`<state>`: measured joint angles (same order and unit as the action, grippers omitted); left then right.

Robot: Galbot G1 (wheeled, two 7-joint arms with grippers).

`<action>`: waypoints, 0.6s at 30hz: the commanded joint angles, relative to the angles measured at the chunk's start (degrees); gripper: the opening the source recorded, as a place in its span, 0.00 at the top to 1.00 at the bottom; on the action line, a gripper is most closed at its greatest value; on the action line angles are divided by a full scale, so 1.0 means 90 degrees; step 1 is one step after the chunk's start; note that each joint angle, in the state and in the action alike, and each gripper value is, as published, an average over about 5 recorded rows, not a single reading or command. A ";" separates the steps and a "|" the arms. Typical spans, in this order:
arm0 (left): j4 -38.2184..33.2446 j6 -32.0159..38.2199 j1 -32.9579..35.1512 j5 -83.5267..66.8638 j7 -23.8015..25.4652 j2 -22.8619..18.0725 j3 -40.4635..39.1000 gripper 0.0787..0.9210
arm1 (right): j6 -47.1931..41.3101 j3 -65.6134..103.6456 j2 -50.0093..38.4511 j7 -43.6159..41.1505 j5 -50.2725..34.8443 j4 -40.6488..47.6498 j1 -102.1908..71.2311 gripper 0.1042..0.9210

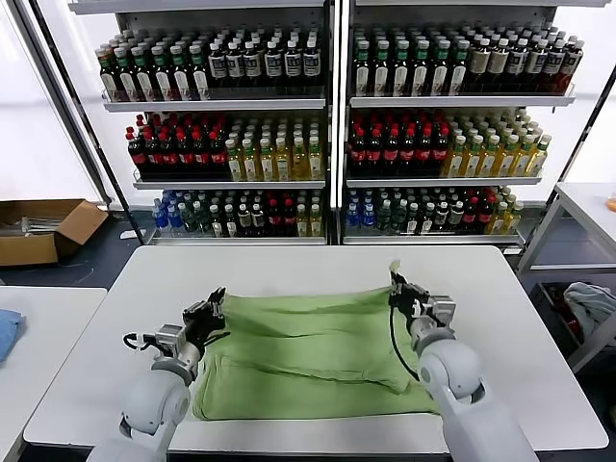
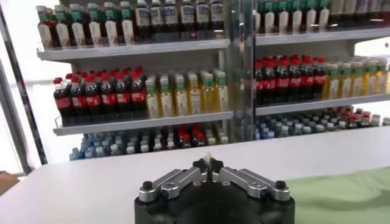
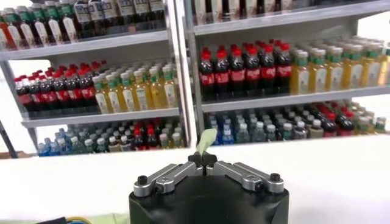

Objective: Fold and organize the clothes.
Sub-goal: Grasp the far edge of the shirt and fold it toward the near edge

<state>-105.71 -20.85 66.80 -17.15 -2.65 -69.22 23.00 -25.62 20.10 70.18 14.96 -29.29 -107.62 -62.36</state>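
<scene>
My left gripper holds the light green shirt's far corner on its side edge. It will let go of that corner beside the shirt's fold [image 1: 218, 346].
A light green shirt [image 1: 308, 351] lies spread on the white table [image 1: 318, 265], its plain side up, with a fold ridge across its middle. My left gripper [image 1: 218, 297] is shut on the shirt's far left corner, a sliver of green fabric [image 2: 208, 161] pinched between its tips. My right gripper [image 1: 395, 280] is shut on the far right corner, held slightly above the table, and a green tip of cloth [image 3: 206, 140] sticks up between its fingertips. Both far corners are lifted a little off the table.
Shelves of bottled drinks [image 1: 327, 125] stand behind the table. A cardboard box [image 1: 43, 229] sits on the floor at the left. A second white table [image 1: 38, 327] with blue cloth [image 1: 8, 332] stands at the left. More cloth [image 1: 592, 303] lies at the right, below a side table.
</scene>
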 commanded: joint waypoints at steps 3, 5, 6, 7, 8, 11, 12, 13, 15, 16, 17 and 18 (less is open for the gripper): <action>-0.0451 0.0066 0.0914 0.0334 0.0070 -0.0055 0.0052 0.98 | 0.0063 0.0735 -0.0058 0.0212 0.0055 -0.1032 -0.1561 1.00; -0.0389 0.0075 0.0930 0.0362 0.0078 -0.0067 0.0069 0.98 | 0.0095 0.0814 -0.0054 0.0214 0.0059 -0.1102 -0.1740 1.00; -0.0355 0.0079 0.0933 0.0373 0.0082 -0.0071 0.0082 0.98 | 0.0112 0.0855 -0.0049 0.0215 0.0061 -0.1137 -0.1833 1.00; -0.0324 0.0083 0.0933 0.0382 0.0085 -0.0073 0.0096 0.98 | 0.0127 0.0891 -0.0046 0.0215 0.0063 -0.1170 -0.1919 1.00; -0.0302 0.0085 0.0935 0.0392 0.0086 -0.0073 0.0109 0.98 | 0.0138 0.0917 -0.0046 0.0214 0.0067 -0.1194 -0.1982 1.00; -0.0301 0.0084 0.0985 0.0418 0.0092 -0.0065 0.0137 0.98 | 0.0159 0.0951 -0.0054 0.0215 0.0132 -0.1240 -0.2159 1.00; -0.0319 0.0085 0.1022 0.0430 0.0097 -0.0064 0.0144 0.98 | 0.0157 0.0954 -0.0052 0.0217 0.0157 -0.1258 -0.2217 1.00; -0.0343 0.0087 0.1062 0.0444 0.0104 -0.0063 0.0152 0.98 | 0.0157 0.0955 -0.0050 0.0217 0.0183 -0.1282 -0.2288 1.00; -0.0384 0.0098 0.1146 0.0476 0.0121 -0.0071 0.0162 0.98 | 0.0176 0.0938 -0.0044 0.0215 0.0228 -0.1336 -0.2425 1.00; -0.0402 0.0108 0.1187 0.0502 0.0132 -0.0078 0.0166 0.98 | 0.0192 0.0916 -0.0042 0.0212 0.0261 -0.1364 -0.2495 1.00; -0.0412 0.0120 0.1216 0.0527 0.0141 -0.0088 0.0167 0.98 | 0.0215 0.0888 -0.0040 0.0209 0.0304 -0.1383 -0.2554 1.00; -0.0422 0.0132 0.1250 0.0557 0.0149 -0.0100 0.0168 0.98 | 0.0238 0.0859 -0.0031 0.0208 0.0354 -0.1394 -0.2602 1.00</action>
<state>-108.51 -20.01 74.91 -13.46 -1.58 -69.95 24.28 -23.97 26.62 69.99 16.47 -27.36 -117.58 -79.50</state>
